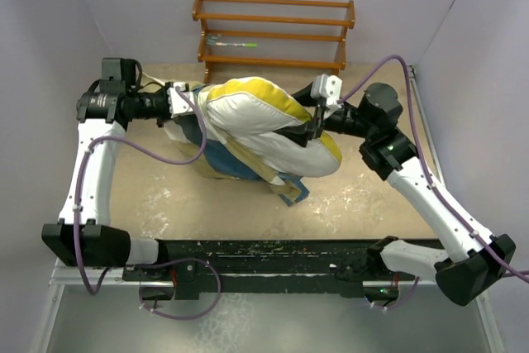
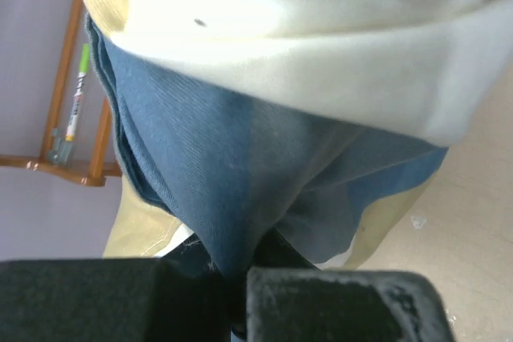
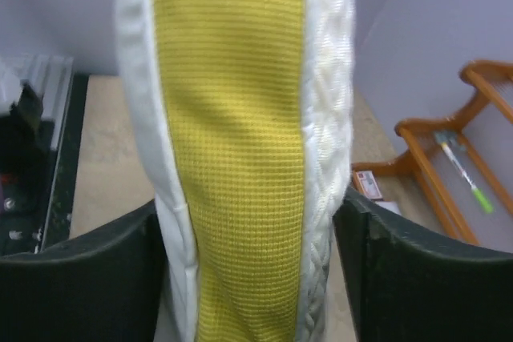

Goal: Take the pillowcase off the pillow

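The robot's left gripper pinches the blue pillowcase close against the white pillow, so it should ease back, open and grab the pillowcase's tan end (image 2: 135,220) before it pulls.
The pillow (image 1: 248,113) is held up, plump and bent, in the air over the middle of the table, cream-white with a yellow band along its edge. The blue and tan pillowcase (image 1: 235,163) is bunched under it toward the near side. My left gripper (image 1: 182,105) sits at the pillow's left end, shut on a fold of the blue pillowcase (image 2: 216,190); the white pillow (image 2: 321,38) bulges above the cloth. My right gripper (image 1: 316,127) is at the pillow's right side. Its fingers (image 3: 80,290) stand wide apart, with the pillow's yellow-banded edge (image 3: 232,142) filling the gap between them, hardly squeezed.
A wooden rack (image 1: 273,31) stands against the back wall, with a green-tipped pen (image 1: 235,42) on a shelf. The rack (image 2: 88,167) and pen (image 2: 78,94) show in the left wrist view too. A small printed card (image 3: 367,184) lies by the rack (image 3: 449,158). Walls close in both sides.
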Available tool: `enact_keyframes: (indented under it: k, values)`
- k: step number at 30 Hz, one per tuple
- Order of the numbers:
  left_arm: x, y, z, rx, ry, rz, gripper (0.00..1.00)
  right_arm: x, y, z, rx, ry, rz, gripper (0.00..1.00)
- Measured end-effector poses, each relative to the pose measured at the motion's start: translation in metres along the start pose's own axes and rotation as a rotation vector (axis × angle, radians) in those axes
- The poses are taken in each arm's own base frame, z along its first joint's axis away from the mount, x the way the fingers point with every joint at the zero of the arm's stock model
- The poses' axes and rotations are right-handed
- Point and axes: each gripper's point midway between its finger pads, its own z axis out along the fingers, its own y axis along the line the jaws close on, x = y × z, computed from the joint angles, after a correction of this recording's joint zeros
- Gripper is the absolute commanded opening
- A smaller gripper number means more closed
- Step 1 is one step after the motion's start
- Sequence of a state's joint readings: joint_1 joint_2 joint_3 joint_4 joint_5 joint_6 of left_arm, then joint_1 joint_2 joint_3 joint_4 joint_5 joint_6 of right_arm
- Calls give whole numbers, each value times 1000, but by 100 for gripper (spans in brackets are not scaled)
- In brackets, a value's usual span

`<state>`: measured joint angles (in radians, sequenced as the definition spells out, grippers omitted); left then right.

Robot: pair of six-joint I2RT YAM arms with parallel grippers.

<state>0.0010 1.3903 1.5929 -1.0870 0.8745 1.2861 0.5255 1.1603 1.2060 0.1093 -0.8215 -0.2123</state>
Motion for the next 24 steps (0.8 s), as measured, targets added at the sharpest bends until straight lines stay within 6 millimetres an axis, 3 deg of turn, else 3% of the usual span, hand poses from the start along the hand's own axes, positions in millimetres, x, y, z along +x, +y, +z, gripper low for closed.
enact_keyframes:
  k: [3, 9, 12, 15, 17, 21, 24]
  values:
    - [-8, 3, -9, -82, 9, 33, 0, 3, -21, -9, 115, -23, 77, 95]
    - [-22, 26, -41, -253, 94, 160, 0, 6, -49, -14, 269, -21, 145, 100]
    - [-23, 44, -53, -309, 151, 188, 0, -4, -49, -20, 295, -38, 140, 100]
    - [-23, 53, -57, -337, 208, 239, 0, -30, -45, -26, 286, -78, 109, 100]
    - [-24, 49, -52, -318, 229, 274, 0, -51, -43, -27, 261, -110, 77, 100]
    - [-26, 13, -21, -209, 251, 359, 0, -86, -42, -22, 194, -149, 17, 100]
    - [-28, -16, -1, -133, 258, 388, 0, -81, -39, -6, 125, -117, 30, 100]
